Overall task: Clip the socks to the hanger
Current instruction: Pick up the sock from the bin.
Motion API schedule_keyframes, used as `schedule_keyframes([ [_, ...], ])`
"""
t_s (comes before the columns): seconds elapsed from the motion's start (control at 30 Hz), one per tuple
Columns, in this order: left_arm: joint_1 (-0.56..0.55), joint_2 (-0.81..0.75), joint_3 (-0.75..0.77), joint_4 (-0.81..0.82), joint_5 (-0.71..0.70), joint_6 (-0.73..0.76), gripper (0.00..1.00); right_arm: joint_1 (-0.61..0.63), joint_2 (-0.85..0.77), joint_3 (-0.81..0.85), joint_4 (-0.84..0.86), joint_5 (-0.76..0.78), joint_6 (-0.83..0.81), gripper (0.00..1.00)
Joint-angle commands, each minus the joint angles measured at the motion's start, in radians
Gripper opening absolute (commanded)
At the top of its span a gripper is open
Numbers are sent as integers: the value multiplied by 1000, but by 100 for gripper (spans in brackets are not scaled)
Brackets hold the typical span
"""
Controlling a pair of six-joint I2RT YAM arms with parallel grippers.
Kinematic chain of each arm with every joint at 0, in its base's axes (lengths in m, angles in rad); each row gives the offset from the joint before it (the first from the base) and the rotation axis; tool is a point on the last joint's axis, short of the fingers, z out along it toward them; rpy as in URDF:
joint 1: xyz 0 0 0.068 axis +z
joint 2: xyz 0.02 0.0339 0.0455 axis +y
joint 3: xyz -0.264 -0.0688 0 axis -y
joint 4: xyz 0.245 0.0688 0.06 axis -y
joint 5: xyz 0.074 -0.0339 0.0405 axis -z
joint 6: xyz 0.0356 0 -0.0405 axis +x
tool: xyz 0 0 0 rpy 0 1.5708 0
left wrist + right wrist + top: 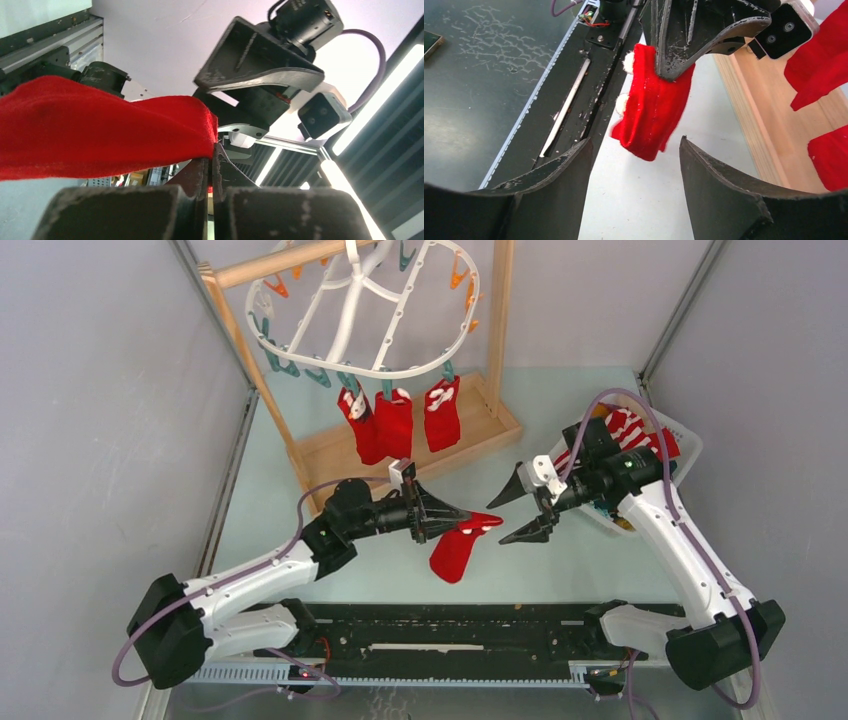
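Observation:
My right gripper should take the cuff's loose end [497, 521] while my left gripper, which is rolled and holds the red sock's cuff, opens and turns level.
The white oval hanger [365, 310] hangs at the back, with three red socks [394, 423] clipped along its near rim. My left gripper [458, 514] is shut on the edge of another red sock [458, 548], which dangles over the table. In the left wrist view that sock [100, 130] drapes left from the closed fingertips [214, 156]. My right gripper [517, 512] stands open just right of the sock, apart from it. The right wrist view shows the sock [651, 110] hanging beyond my open right gripper [634, 145], with nothing between the fingers.
A wooden stand with a tray base [330, 450] holds the hanger. A white basket [685, 445] at the right holds red-and-white striped socks [628, 427]. A black rail [450, 625] runs along the near edge between the arm bases.

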Motion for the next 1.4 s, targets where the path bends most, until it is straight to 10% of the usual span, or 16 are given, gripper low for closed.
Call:
schedule_keyframes([
  [0.0, 5, -36, -36, 57, -32, -40, 0, 30, -17, -10, 42, 7, 35, 71],
  [0.27, 4, -25, -46, 92, -43, -57, 0, 59, -10, -10, 141, 29, 158, 50],
  [0.43, 3, -16, -54, 124, -53, -77, 4, 65, -5, -10, 138, 7, 168, 19],
  [0.5, 5, -16, -59, 127, -58, -79, 13, 65, -1, -10, 134, -13, 178, 1],
  [0.67, 19, -32, -60, 122, -44, 64, 51, 65, 1, -28, 152, -26, 269, 0],
  [0.83, 48, -173, -68, -31, -48, 491, 90, 63, 1, -47, 179, 57, 408, 0],
  [1.0, 44, -415, -86, -395, -167, 1234, 92, 22, 21, -29, 185, 65, 482, 0],
  [1.2, 31, -679, -320, -83, -289, 1609, 100, 19, 73, 46, 82, 58, 422, 0],
  [1.37, 31, -588, -289, 42, -247, 1740, 100, 22, 104, 103, 16, 27, 360, 0],
])
